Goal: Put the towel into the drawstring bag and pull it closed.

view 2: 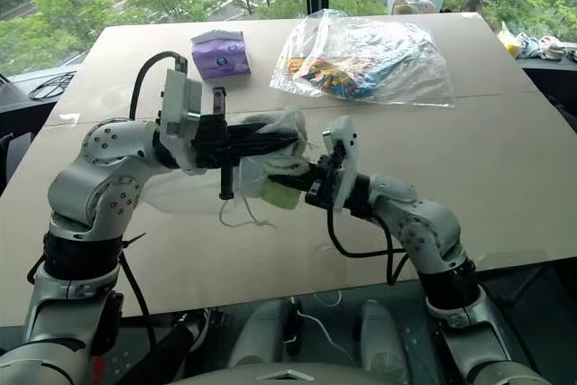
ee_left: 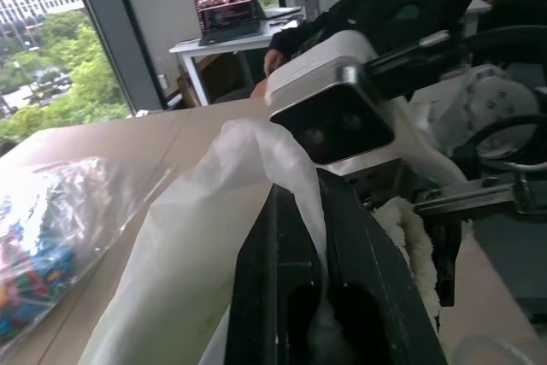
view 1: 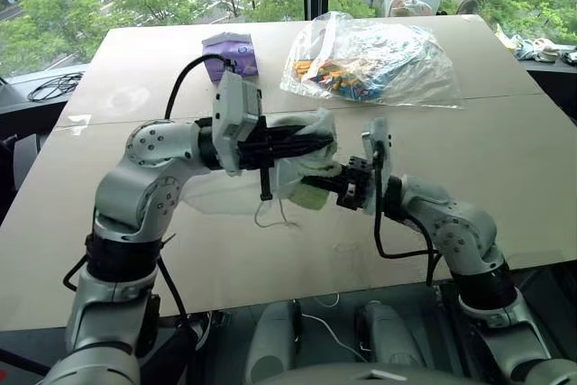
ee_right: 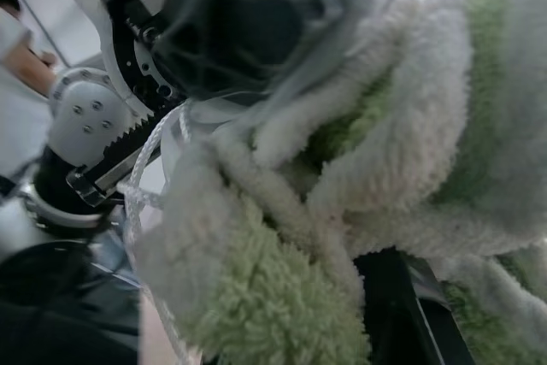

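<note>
Next, I let go of the towel with my right gripper inside the drawstring bag, close before the clear plastic bag [view 1: 305, 121].
My left gripper [view 1: 317, 143] is shut on the rim of the white semi-sheer drawstring bag [view 1: 230, 194], holding its mouth up above the table. The bag's body hangs back under my left forearm, and its white cord [view 1: 270, 215] dangles below. In the left wrist view the thin bag fabric [ee_left: 214, 237] is pinched between the black fingers [ee_left: 282, 288]. My right gripper [view 1: 332, 183] points left at the bag's mouth and is shut on the fluffy light green towel [view 1: 309, 194]. The towel [ee_right: 342, 185] bunches around the right gripper's fingers [ee_right: 402, 297], right against the bag's rim.
A large clear plastic bag of colourful items [view 1: 370, 60] lies at the table's far middle, with a purple tissue pack [view 1: 232, 51] to its left. The beige table [view 1: 514, 169] stretches to both sides. A person sits at a desk with a laptop [ee_left: 229, 10] behind.
</note>
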Robot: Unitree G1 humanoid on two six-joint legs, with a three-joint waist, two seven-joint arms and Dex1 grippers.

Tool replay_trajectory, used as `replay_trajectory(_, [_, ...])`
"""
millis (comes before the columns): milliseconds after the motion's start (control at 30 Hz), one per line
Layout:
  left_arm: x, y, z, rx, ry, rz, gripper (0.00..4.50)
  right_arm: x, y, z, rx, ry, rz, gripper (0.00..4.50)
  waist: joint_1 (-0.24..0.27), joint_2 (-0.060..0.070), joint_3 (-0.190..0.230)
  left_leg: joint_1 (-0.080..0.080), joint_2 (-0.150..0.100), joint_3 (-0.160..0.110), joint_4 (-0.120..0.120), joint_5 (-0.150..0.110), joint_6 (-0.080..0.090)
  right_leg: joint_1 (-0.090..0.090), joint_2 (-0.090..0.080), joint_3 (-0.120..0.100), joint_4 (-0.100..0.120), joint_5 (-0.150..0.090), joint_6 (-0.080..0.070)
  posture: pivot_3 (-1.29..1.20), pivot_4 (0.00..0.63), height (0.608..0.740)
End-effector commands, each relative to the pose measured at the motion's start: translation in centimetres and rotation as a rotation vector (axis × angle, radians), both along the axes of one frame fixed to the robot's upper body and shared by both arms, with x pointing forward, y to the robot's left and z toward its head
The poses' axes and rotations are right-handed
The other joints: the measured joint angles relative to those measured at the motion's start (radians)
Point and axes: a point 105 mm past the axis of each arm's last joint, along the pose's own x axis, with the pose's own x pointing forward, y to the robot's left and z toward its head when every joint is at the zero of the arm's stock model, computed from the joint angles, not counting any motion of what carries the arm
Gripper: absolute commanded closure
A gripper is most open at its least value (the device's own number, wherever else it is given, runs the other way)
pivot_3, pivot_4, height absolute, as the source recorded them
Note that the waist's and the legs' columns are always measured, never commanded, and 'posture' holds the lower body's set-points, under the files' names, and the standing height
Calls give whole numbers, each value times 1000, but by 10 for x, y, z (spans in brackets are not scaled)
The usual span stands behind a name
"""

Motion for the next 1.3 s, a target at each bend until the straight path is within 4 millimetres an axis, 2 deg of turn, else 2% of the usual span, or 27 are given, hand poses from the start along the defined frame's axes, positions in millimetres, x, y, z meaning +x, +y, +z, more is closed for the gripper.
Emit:
replay_trajectory(33, [-18,-9,1,19,16,-107,4500,-25,5,28,92,75,188,4484,0,0,0,0,0,0,0,0,0,0,0,0,0,0,0,0,150,740])
replay_trajectory(233, [-28,-16,-2,37,44,-165,4500,5,6,35,208,343,87,4484,-1,0,0,0,0,1,0,0,0,0,0,0,0,0,0,0,150,740])
replay_trajectory(400, [-31,-20,-3,34,49,-181,4500,16,5,36,286,517,55,4484,1,0,0,0,-1,1,0,0,0,0,0,0,0,0,1,0,150,740])
replay_trajectory(667, [-35,-23,-9,31,56,-186,4500,41,7,55,520,864,-36,4484,-3,0,0,0,0,-1,-1,0,0,0,0,1,0,1,1,0,150,740])
replay_trajectory(800, [-34,-23,-14,42,48,-176,4500,49,8,61,566,947,-88,4484,-1,0,0,0,0,-1,-2,0,0,-1,0,1,-1,0,1,0,150,740])
replay_trajectory(967, [-17,-17,-20,73,-58,-81,4500,66,-2,57,596,1025,-229,4484,-3,0,0,0,0,-1,-2,0,0,-1,0,2,-2,0,0,0,150,740])
replay_trajectory(1233, [17,-6,-27,118,-312,127,4500,100,-37,39,713,1115,-524,4484,-3,1,0,0,0,1,-6,0,0,-4,0,4,-2,0,0,0,150,740])
replay_trajectory(1267, [20,-6,-26,108,-332,155,4500,102,-40,37,723,1126,-556,3512,-3,1,0,0,0,1,-6,0,0,-4,0,5,-2,0,1,0,150,740])
replay_trajectory(1300, [24,-6,-25,97,-348,193,4500,105,-44,35,730,1137,-596,3175,-3,1,0,0,0,1,-7,0,0,-4,0,5,-2,1,1,0,150,740])
